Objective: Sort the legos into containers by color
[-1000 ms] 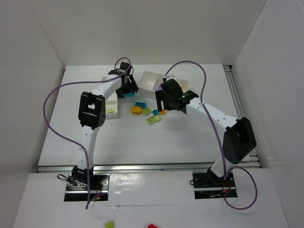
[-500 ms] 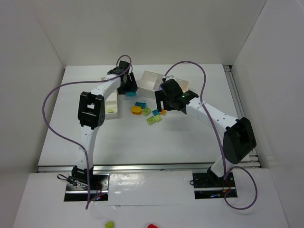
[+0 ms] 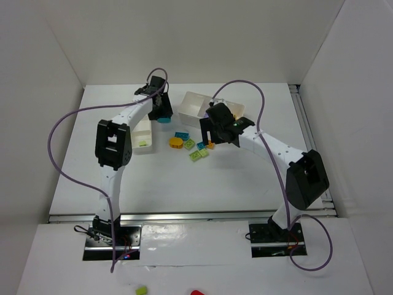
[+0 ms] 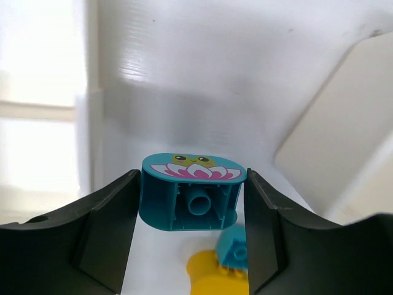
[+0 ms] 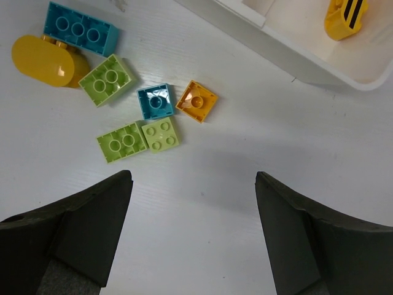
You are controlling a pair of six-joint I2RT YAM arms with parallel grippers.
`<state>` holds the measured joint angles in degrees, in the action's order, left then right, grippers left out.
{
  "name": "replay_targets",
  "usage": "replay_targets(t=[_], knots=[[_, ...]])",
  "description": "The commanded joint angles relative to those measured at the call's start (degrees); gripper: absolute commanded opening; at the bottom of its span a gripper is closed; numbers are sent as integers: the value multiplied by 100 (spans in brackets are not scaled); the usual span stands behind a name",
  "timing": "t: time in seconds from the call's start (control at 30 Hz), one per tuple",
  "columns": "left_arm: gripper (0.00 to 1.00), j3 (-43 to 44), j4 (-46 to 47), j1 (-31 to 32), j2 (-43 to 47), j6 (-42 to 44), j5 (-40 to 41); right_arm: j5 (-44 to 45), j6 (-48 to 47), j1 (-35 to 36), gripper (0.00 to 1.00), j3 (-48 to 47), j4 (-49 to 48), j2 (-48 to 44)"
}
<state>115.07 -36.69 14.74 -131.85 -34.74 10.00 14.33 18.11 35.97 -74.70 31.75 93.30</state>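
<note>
The robot's left gripper needs to release the rounded teal lego in the larger tray's end compartment (image 3: 194, 109) nearest the narrow tray.
My left gripper (image 3: 161, 115) is shut on a rounded teal lego with a lotus picture (image 4: 193, 193), held above the table between the narrow white tray (image 3: 143, 130) and the larger white tray (image 3: 195, 104). My right gripper (image 5: 192, 178) is open and empty above the loose legos: a long teal brick (image 5: 80, 27), a rounded yellow piece (image 5: 43, 60), lime bricks (image 5: 110, 78) (image 5: 123, 142) (image 5: 161, 134), a small teal brick (image 5: 156, 101) and an orange brick (image 5: 196, 101). A yellow piece (image 5: 346, 15) lies in the larger tray.
A lime piece (image 3: 143, 142) lies in the narrow tray. The table has white walls at the back and both sides. Purple cables loop over both arms. The loose pile (image 3: 193, 147) lies mid-table, in front of the larger tray.
My left gripper has moved slightly left and toward the back with the teal lego in it. The right gripper has barely shifted.
</note>
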Motion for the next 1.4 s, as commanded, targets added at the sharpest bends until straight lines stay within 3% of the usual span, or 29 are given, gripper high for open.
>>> replay_targets(t=[0.0,0.17,0.27,0.4,0.63,0.97,1.03,1.17,1.37], knots=[[56,-62,21,-59,1045,-67,82,263,210,-11,88,-63,-238,-478],[56,-852,931,-59,1741,-200,-917,991,692,-203,87,104,-494,-865],[56,-854,1356,72,1812,-147,-1386,1361,887,-309,87,104,-494,-1041],[56,-4,1488,380,1119,151,-1913,1669,1107,-371,87,245,-494,-1454],[56,1517,1410,609,-208,152,-1800,2285,1159,-371,87,324,-3,-1981],[87,1607,1480,714,-553,213,-1729,2285,1160,-371,87,491,60,-2062],[100,1484,1550,714,-359,274,-1729,2171,1160,-371,87,438,60,-1974],[100,1431,1490,714,53,459,-1729,1671,871,-371,87,228,-125,-1500],[99,905,1349,540,1151,391,-1396,907,545,-423,83,-843,-458,-245]])
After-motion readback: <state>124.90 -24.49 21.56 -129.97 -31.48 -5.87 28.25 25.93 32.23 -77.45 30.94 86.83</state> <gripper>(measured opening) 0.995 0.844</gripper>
